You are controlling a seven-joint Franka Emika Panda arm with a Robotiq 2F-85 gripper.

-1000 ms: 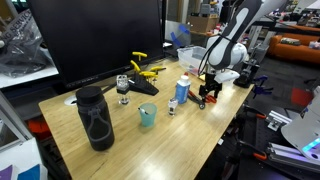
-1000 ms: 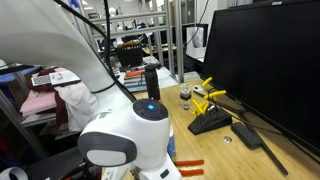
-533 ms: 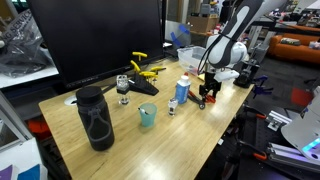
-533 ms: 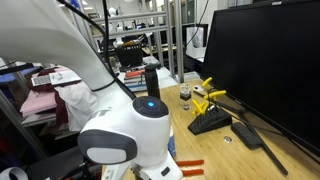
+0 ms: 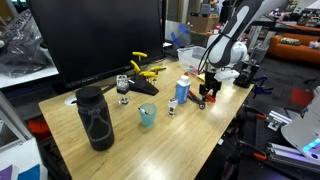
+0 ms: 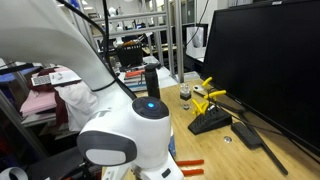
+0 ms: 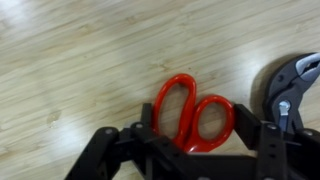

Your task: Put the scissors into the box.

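Note:
My gripper is holding the scissors. It will let go of them inside the clear whitish box (image 5: 204, 73) behind the blue-labelled bottle, near the front side of the box.
The scissors (image 7: 190, 125) with red-orange handles lie flat on the wooden table, handles towards the camera in the wrist view. My gripper (image 7: 205, 128) is down at the table with one finger against each outer side of the two handle loops. The blades are hidden under the gripper body. In an exterior view the gripper (image 5: 208, 96) stands at the table's far right end, next to a small bottle. The red handles also show in an exterior view (image 6: 187, 165) at the gripper's fingers. The clear whitish box (image 5: 189, 56) stands behind the bottles, partly hidden.
A dark plier-like tool (image 7: 293, 85) lies just right of the scissors. On the table are a blue-labelled bottle (image 5: 182, 90), a teal cup (image 5: 147, 115), a tall black bottle (image 5: 95, 118), a yellow-and-black tool (image 5: 146, 72) and a large monitor (image 5: 95, 40).

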